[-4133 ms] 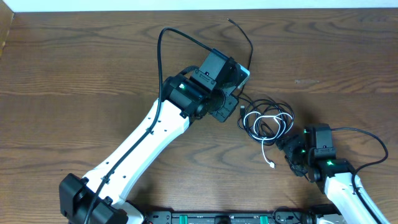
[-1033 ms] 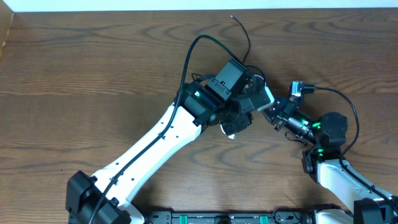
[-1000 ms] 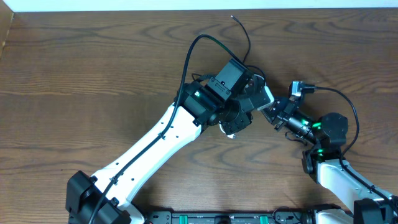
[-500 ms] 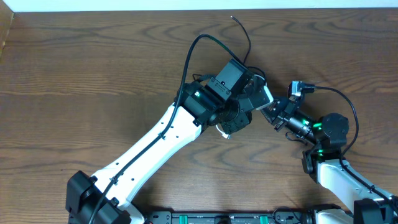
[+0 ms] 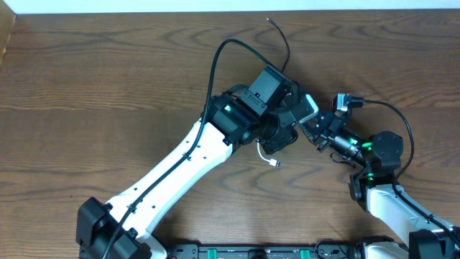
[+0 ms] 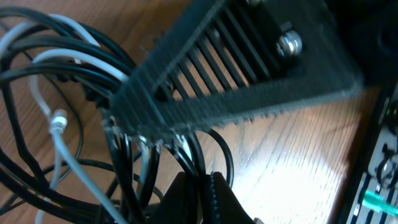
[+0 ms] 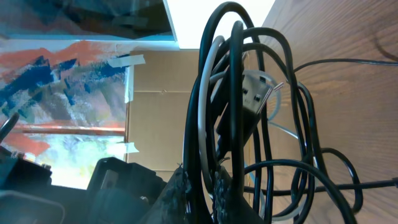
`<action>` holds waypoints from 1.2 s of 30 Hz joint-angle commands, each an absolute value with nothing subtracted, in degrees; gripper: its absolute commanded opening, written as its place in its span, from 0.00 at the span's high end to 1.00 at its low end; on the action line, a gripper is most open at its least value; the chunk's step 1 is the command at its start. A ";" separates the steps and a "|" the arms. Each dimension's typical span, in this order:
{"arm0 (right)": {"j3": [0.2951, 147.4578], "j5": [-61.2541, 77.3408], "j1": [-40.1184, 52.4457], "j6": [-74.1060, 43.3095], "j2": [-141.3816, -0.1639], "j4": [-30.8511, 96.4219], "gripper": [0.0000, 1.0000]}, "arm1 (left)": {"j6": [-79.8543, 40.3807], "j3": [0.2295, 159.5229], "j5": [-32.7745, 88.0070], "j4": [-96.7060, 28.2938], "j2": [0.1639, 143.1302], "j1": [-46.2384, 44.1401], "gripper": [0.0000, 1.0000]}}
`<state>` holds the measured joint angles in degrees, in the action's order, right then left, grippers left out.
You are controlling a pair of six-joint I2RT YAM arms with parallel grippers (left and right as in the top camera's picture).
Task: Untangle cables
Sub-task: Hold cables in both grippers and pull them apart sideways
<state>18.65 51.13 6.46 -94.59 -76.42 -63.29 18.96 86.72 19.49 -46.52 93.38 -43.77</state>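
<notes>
The black plug sits among cable loops while my left gripper holds black cable pieces, so it should open and take the cable (image 7: 223, 143) just behind the black plug.
The cables are lifted off the table as one bundle between my two grippers. In the overhead view my left gripper (image 5: 298, 115) and right gripper (image 5: 313, 130) meet tip to tip. A white cable tail (image 5: 269, 156) hangs below them, and one black cable (image 5: 284, 42) trails to the far edge. In the left wrist view my left gripper (image 6: 208, 179) is shut on black strands, with white strands (image 6: 57, 118) beside them. In the right wrist view my right gripper (image 7: 200, 178) pinches black cable loops (image 7: 233, 74) and a white strand (image 7: 205, 81).
The thick black wire (image 5: 215, 68) of the left arm arches over its wrist. The right arm's wire (image 5: 402, 126) loops at the right. The ribbed finger (image 6: 236, 81) of the right gripper crosses the left wrist view close above the cables. The wooden table (image 5: 100, 86) lies all around.
My left gripper has shut on the bundle and turned slightly. The white tail has risen and now hangs clear of the table. The right arm has moved up and in toward the left gripper.
</notes>
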 commanded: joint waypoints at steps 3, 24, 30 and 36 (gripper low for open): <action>18.98 51.11 6.81 -94.72 -75.59 -63.64 0.90 | 15.53 86.46 20.99 -45.76 94.19 -43.81 0.93; 18.98 50.96 6.79 -94.70 -75.59 -63.40 0.99 | 15.31 86.48 20.23 -47.66 93.30 -43.79 0.18; 18.98 51.03 6.79 -94.70 -75.59 -63.42 0.99 | 10.72 86.48 6.46 -48.82 93.17 -43.72 0.12; 18.98 51.27 6.79 -94.72 -75.59 -63.48 0.99 | 10.39 86.48 4.91 -48.97 93.17 -43.18 0.11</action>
<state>18.65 50.83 6.46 -94.61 -76.42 -62.92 11.73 86.72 8.16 -48.93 93.54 -43.59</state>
